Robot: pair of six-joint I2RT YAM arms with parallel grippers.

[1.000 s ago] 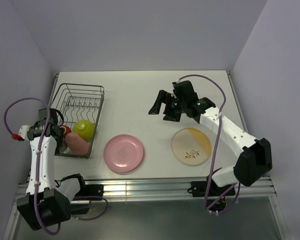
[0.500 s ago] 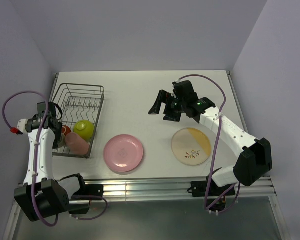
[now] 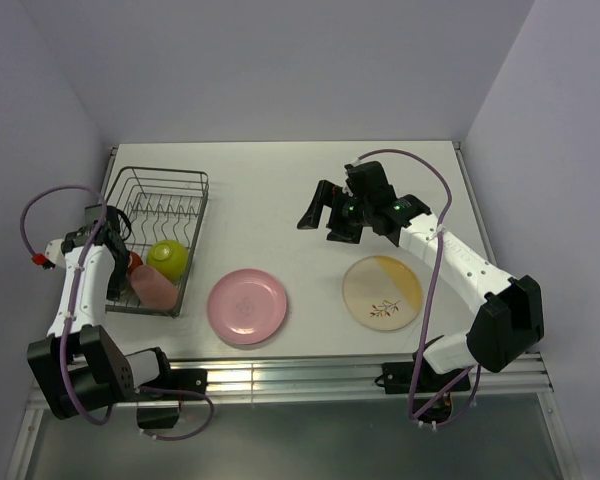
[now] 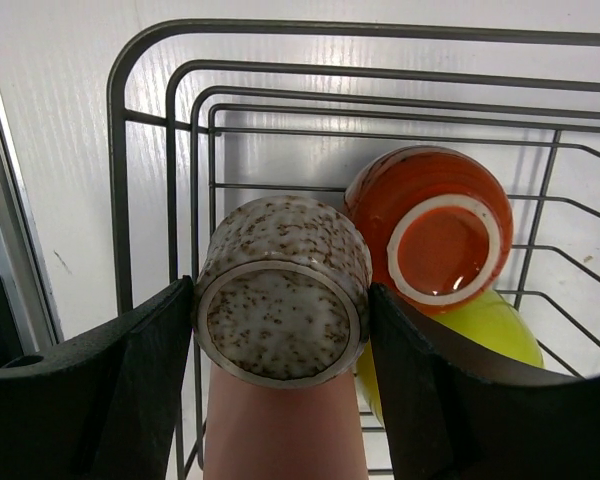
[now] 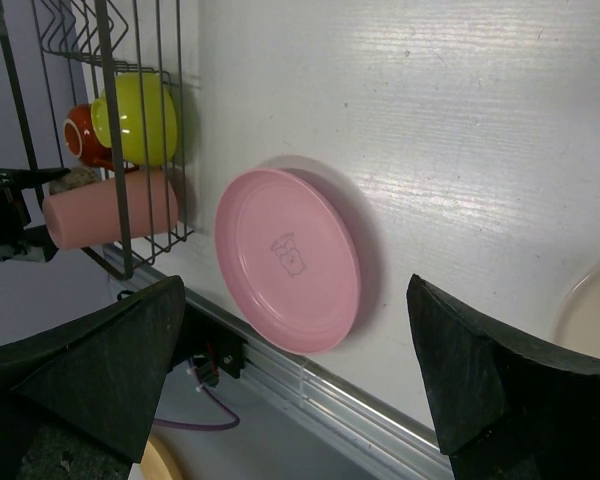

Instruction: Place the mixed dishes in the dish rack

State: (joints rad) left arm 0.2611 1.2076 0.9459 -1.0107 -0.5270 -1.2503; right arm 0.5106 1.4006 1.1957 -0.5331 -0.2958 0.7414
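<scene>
My left gripper has the speckled cup. It will let go of it in the rack's near corner (image 3: 124, 304) (image 4: 282, 265) next to the salmon-pink cup.
My left gripper (image 4: 280, 320) is shut on the small grey-tan speckled cup (image 4: 283, 300), one finger against each side, over the near left part of the dish rack (image 4: 140, 150). In the rack lie the dark red-orange mug (image 4: 430, 220), the lime-green bowl (image 3: 167, 258) and the salmon-pink cup (image 4: 285, 430), which is right beside the held cup. The pink plate (image 3: 246, 306) and the cream-and-orange plate (image 3: 382, 291) lie flat on the table. My right gripper (image 3: 320, 215) hangs open and empty above the table's middle, looking down at the pink plate (image 5: 290, 260).
The rack (image 3: 165, 180) stands at the table's left edge, its far half showing only bare prongs. A metal rail (image 3: 310, 375) runs along the near edge. Walls close the table in at the back and both sides.
My left arm has swung its elbow outward and the wrist has shifted slightly toward the far side over the rack, still holding the cup. The right arm has not moved.
</scene>
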